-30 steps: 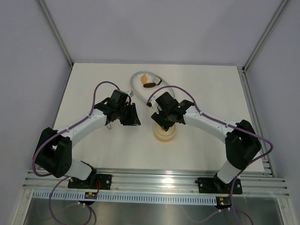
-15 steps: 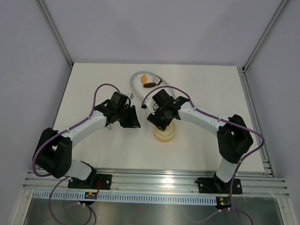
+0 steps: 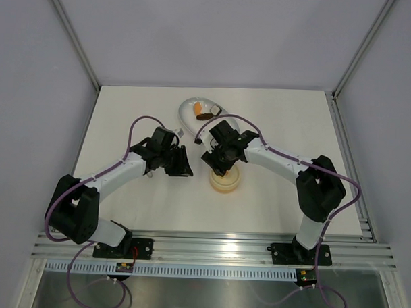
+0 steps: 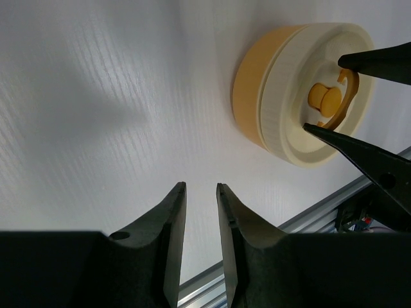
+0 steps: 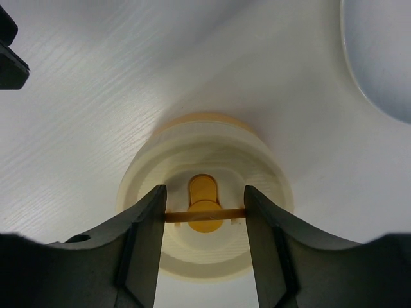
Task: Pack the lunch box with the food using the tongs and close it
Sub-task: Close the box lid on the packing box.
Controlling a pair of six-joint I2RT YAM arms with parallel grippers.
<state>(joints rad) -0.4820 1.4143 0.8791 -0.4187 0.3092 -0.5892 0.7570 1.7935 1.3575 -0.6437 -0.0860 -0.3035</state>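
I should turn my right gripper and pinch the handle's thin middle [image 5: 205, 215] while my left gripper braces the lunch box, since my right gripper spans the ring handle from end to end.
The lunch box [image 3: 225, 184] stands mid-table, a pale-yellow tub [image 4: 252, 90] with its lid [image 5: 212, 160] on. My right gripper [image 3: 223, 169] is straight above it. Its fingers [image 4: 376, 59] close from both sides on the lid's orange ring handle [image 5: 204, 215], whose band touches both pads. My left gripper [image 3: 181, 165] hovers left of the box, jaws [image 4: 200, 186] a narrow gap apart with nothing between them. Food lies in the white oval dish [image 3: 185, 107]: an orange piece [image 3: 197, 109], a dark brown one [image 3: 205, 117], a white-and-black one [image 3: 215, 112]. The tongs are hidden.
The dish sits just beyond the lunch box, its rim [image 5: 379, 58] close to the right gripper. The metal rail [image 3: 216, 245] runs along the table's near edge. Grey walls enclose the table on three sides.
The right gripper has shifted slightly left and farther over the lid, and its jaws have narrowed onto the orange handle. The left arm has barely moved.
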